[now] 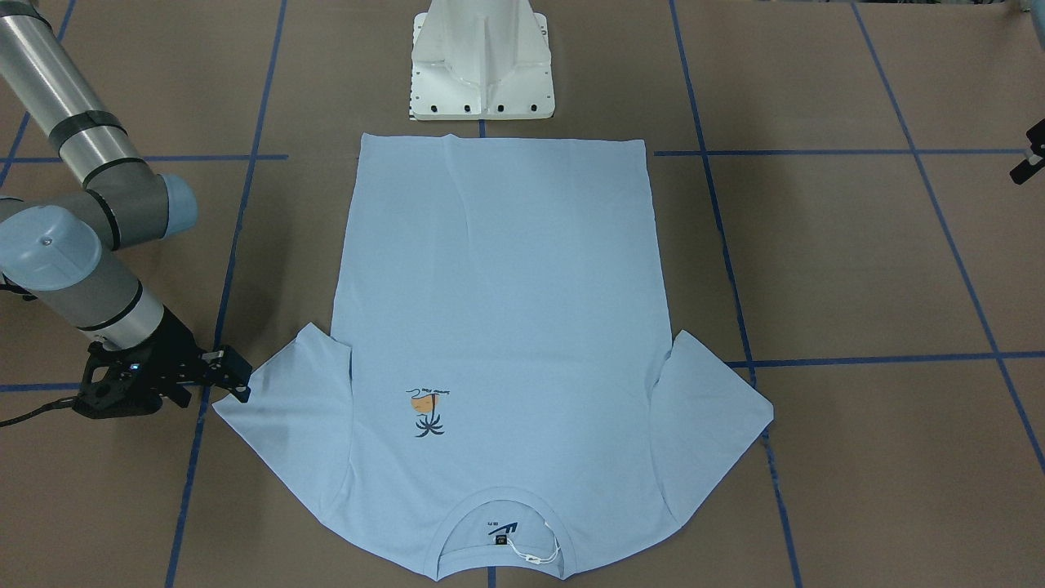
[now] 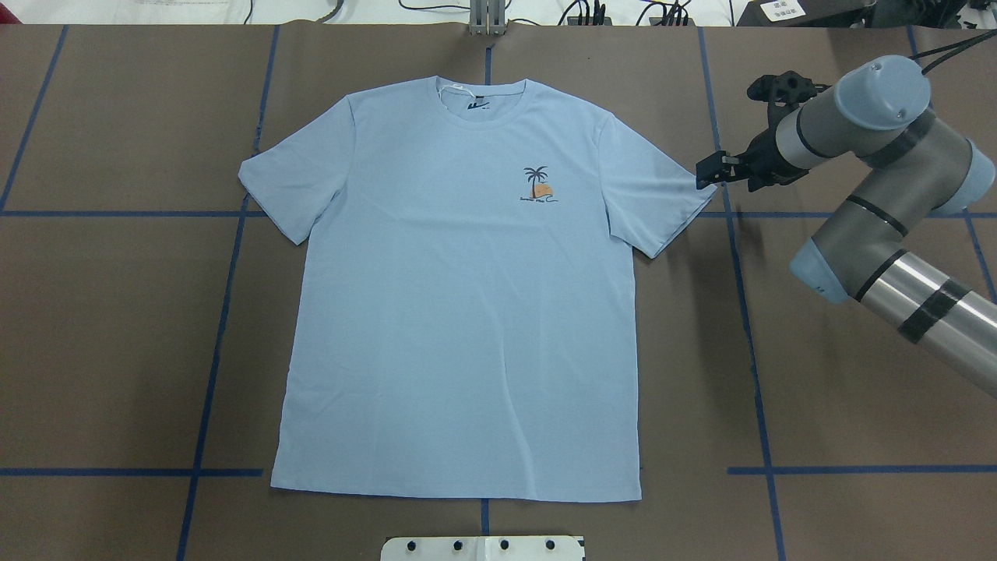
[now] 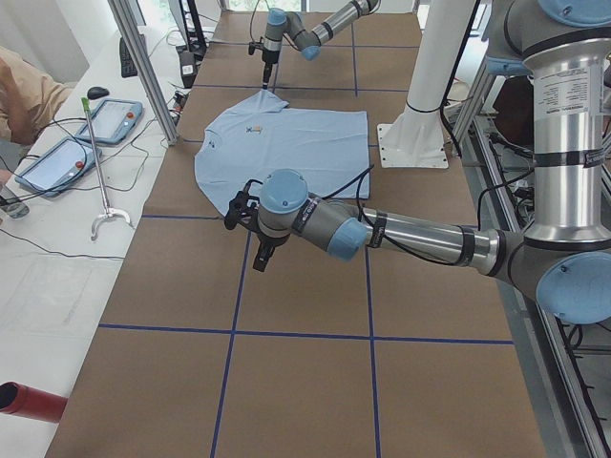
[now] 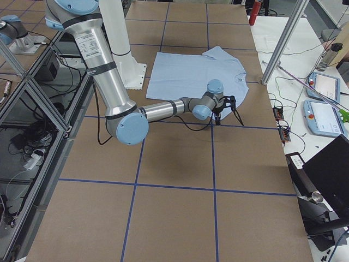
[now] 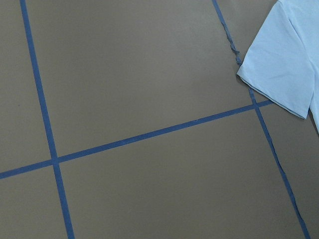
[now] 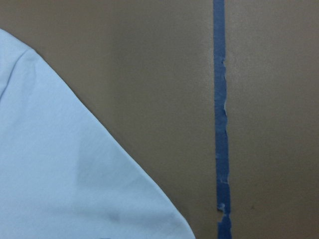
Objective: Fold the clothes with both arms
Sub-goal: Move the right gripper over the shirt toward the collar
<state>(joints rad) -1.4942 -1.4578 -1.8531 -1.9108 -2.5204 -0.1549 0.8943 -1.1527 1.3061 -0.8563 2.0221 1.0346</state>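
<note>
The robot's right gripper will release the folded-over end of the sleeve on the T-shirt's chest (image 1: 418,421), against the palm tree print.
The clothes are one light blue T-shirt (image 1: 498,310) lying flat, front side up, on the brown table, collar toward the far side in the overhead view (image 2: 467,296). My right gripper (image 2: 710,171) hovers just off the tip of the shirt's sleeve (image 2: 662,195), also seen from the front (image 1: 235,374); its fingers look open with nothing between them. The right wrist view shows only that sleeve (image 6: 60,169) and bare table. My left gripper (image 1: 1030,155) shows as a black bit at the frame edge, well away from the shirt, and I cannot tell its state. The left wrist view catches the other sleeve (image 5: 284,64).
The white pedestal base (image 1: 482,61) stands just beyond the shirt's hem. Blue tape lines (image 2: 748,327) grid the table. On a side bench along the collar side are tablets (image 3: 110,119) and cables, where a person's sleeve (image 3: 24,91) shows.
</note>
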